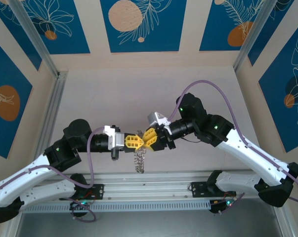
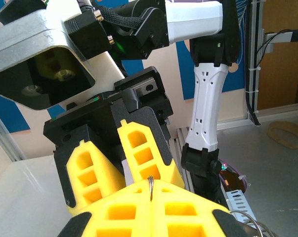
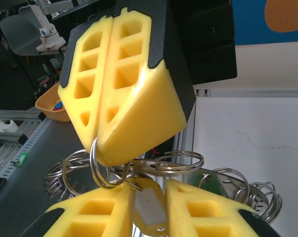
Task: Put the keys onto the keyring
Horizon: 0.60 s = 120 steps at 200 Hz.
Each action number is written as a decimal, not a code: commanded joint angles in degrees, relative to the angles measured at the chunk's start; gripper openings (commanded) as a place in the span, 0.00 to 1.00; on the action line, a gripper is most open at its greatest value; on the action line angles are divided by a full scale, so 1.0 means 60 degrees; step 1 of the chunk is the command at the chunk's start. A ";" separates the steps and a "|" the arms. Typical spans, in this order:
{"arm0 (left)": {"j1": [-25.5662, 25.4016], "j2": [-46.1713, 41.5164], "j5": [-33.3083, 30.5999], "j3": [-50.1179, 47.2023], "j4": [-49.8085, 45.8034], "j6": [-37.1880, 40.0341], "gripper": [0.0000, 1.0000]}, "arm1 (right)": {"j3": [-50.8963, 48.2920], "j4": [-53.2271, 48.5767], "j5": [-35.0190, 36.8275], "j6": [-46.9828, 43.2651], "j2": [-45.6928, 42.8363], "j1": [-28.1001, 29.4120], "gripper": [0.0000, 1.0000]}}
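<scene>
The ring at my left gripper's tip lies slanted beside my right gripper's gap, so next my right gripper lines up and pinches the ring's free edge (image 3: 108, 185).
Both grippers meet above the table's near edge. My left gripper (image 1: 137, 141) (image 2: 151, 186) is shut on a thin grey ring (image 3: 96, 165), part of the keyring (image 1: 139, 160), a bunch of linked metal rings hanging below the fingers. In the right wrist view the left gripper's fingers (image 3: 124, 98) point down, pinching that ring at their tip. My right gripper (image 1: 148, 138) (image 3: 151, 200) stands open a little. A yellow-framed key tag with a pale label hangs in its gap. A flat metal piece (image 3: 148, 166) is threaded by a larger ring (image 3: 181, 160). Something green (image 3: 215, 183) shows behind the rings.
The pale table (image 1: 149, 94) stretches behind the arms, bounded by aluminium posts (image 1: 57, 84). A slotted rail (image 1: 149, 190) runs along the near edge beneath the hanging rings. Several loose loops (image 3: 260, 195) fan out at the right.
</scene>
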 commanded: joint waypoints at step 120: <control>-0.0023 -0.0432 0.0879 -0.0237 0.1525 -0.0733 0.00 | -0.1763 0.2720 0.2047 0.0124 -0.2359 0.0661 0.54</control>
